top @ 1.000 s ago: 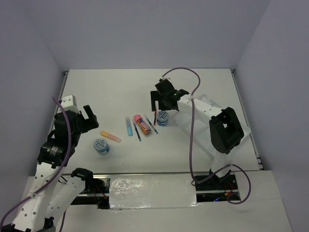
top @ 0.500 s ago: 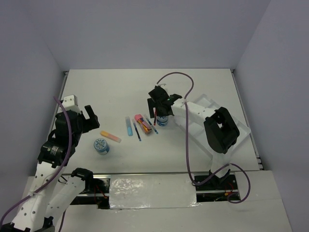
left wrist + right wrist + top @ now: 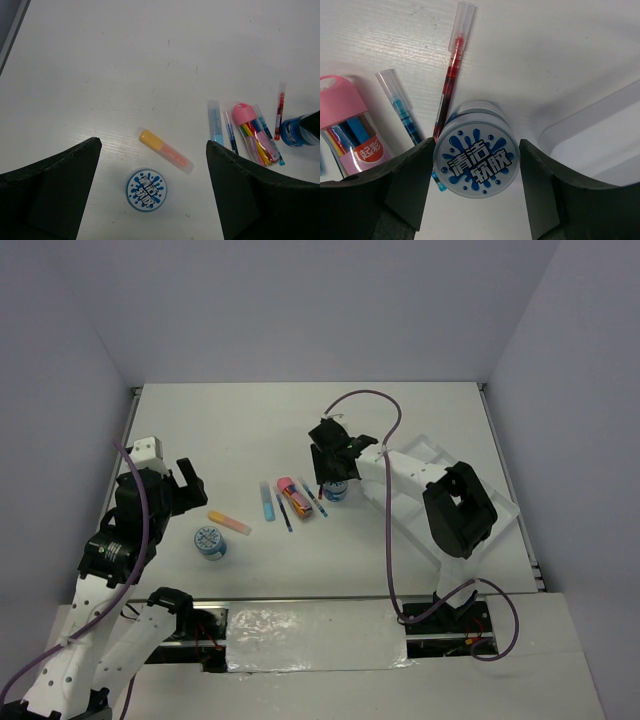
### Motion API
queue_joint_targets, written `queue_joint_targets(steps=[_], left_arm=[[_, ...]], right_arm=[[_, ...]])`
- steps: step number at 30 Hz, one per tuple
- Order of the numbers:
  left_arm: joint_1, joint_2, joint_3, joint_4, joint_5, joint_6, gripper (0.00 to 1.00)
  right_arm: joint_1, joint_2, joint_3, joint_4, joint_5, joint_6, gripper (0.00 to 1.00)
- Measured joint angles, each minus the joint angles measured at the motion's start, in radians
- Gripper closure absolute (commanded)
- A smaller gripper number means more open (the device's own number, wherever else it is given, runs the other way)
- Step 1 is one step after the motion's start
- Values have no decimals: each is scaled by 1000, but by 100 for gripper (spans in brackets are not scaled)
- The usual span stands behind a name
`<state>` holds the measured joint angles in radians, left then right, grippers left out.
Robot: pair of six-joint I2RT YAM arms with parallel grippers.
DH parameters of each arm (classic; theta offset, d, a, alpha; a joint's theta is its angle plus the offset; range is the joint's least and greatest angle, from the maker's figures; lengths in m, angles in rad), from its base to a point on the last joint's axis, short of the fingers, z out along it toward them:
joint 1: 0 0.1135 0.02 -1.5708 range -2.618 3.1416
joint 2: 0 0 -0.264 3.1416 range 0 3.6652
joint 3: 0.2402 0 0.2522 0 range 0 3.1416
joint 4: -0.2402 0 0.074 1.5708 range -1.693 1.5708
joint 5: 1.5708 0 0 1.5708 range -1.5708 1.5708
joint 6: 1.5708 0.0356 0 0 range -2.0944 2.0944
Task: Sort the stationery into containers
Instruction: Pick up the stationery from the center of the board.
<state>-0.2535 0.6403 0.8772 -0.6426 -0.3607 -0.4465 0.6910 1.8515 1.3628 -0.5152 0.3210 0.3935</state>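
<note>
The round blue-white tub will go down inside the far corner of the white tray (image 3: 417, 457) from my right gripper.
My right gripper (image 3: 333, 480) (image 3: 476, 145) is shut on a round blue-white tub (image 3: 337, 487) (image 3: 476, 162) that stands on the table, one finger on each side. Beside it lie a red pen (image 3: 451, 75), a thin blue pen (image 3: 402, 112) and the pink-capped pen case (image 3: 292, 495) (image 3: 345, 120). My left gripper (image 3: 186, 480) (image 3: 154, 145) is open and empty, above the second tub (image 3: 210, 541) (image 3: 146, 189) and the yellow-orange stick (image 3: 229, 524) (image 3: 165, 151). A light-blue stick (image 3: 267, 502) (image 3: 215, 122) lies further right. The white tray (image 3: 505, 505) (image 3: 600, 130) lies at the right, partly under my right arm.
Another thin blue pen (image 3: 283, 510) (image 3: 230, 132) lies between the light-blue stick and the pen case. Grey walls close off the table at the back and both sides. A purple cable (image 3: 375, 400) loops above my right arm.
My right gripper came down toward the left around the tub, and its fingers have come in against it. My left arm has barely moved.
</note>
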Motion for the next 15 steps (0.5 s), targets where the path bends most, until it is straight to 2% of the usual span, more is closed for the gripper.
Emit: queue_joint_targets(steps=[1,2,3,9,15], left_arm=[[0,0,0,0,0,0,1],[-1,0,0,0,0,0,1],[-1,0,0,0,0,0,1],[-5,0,0,0,0,0,1],[-12,0,0,0,-1,0,1]], right_arm=[[0,0,0,-1,-1,-2,54],[0,0,0,-2,-4,-6,66],[0,0,0,-1,-6,-10,69],[-1,-49,-22,5,-66,-22,68],[-51,-283,-35,8,-105,-34,67]])
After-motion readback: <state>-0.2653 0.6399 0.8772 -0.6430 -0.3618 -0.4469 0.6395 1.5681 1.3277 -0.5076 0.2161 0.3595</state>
